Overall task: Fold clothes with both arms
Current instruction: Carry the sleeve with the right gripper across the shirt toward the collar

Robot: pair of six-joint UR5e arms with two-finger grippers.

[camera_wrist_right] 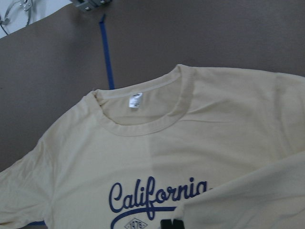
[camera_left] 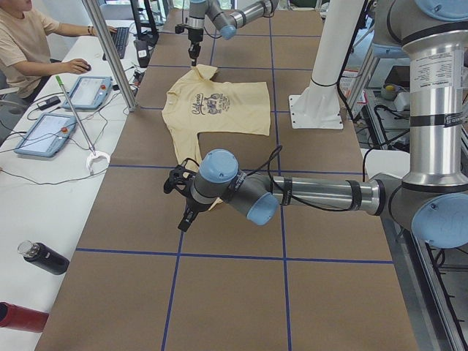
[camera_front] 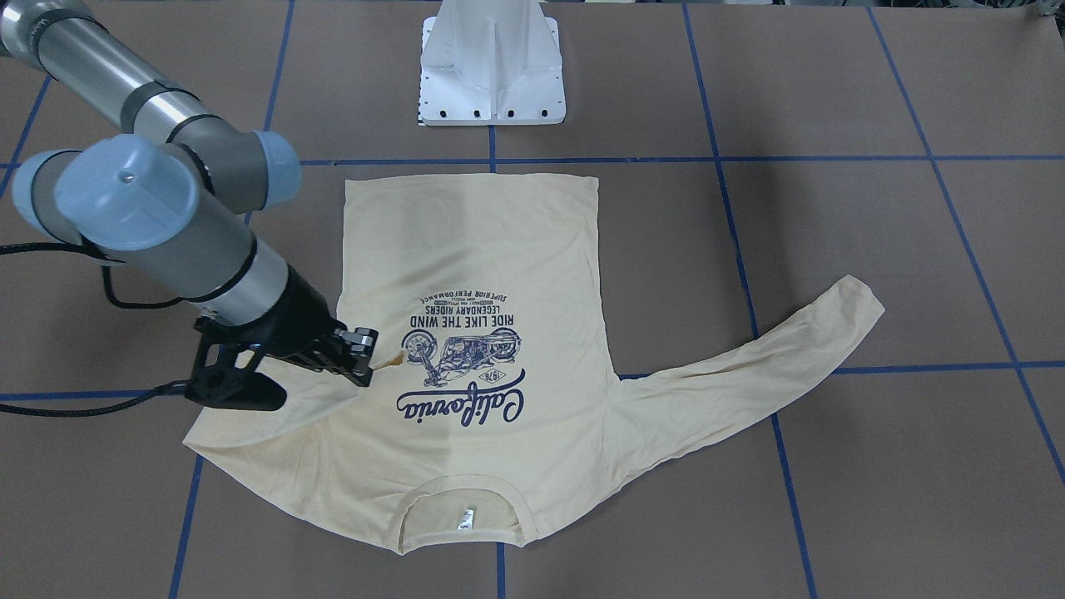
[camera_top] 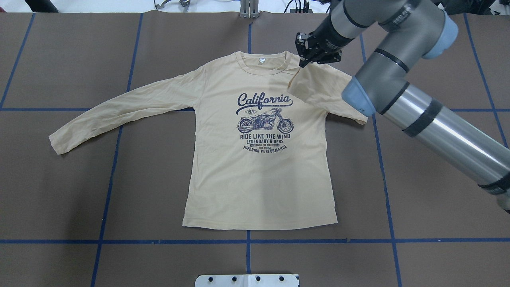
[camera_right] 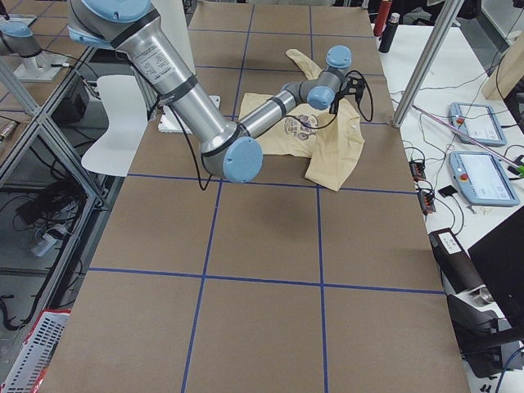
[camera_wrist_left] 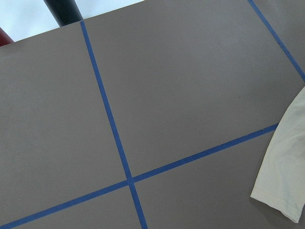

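I need to let go of the drawn-back sleeve's cuff with my right gripper on the armpit end of the stretched-out sleeve (camera_front: 630, 389) (camera_wrist_right: 36, 213). That cuff is now drawn back toward the chest.
The cream-yellow long-sleeved shirt (camera_top: 259, 179) lies flat, print side up, its neckline (camera_wrist_right: 143, 121) toward the table's far edge. My right gripper (camera_top: 307, 59) is shut on the cuff of the right sleeve (camera_top: 318, 89), which is drawn back over the shoulder toward the chest. A bit of cuff sticks out of the right gripper (camera_front: 372, 359) beside the motorcycle print. The left sleeve (camera_top: 119, 107) lies stretched out, with its cuff (camera_wrist_left: 286, 176) at the edge of the left wrist view. My left gripper (camera_left: 186, 218) hovers near that cuff; I cannot tell whether it is open or shut.
The white pedestal base (camera_front: 492, 66) stands at the robot's edge of the table. Blue tape lines (camera_top: 248, 241) grid the brown table. A side bench with a seated person (camera_left: 22, 36), tablets (camera_left: 44, 135) and a dark bottle (camera_left: 44, 257) runs along the far side.
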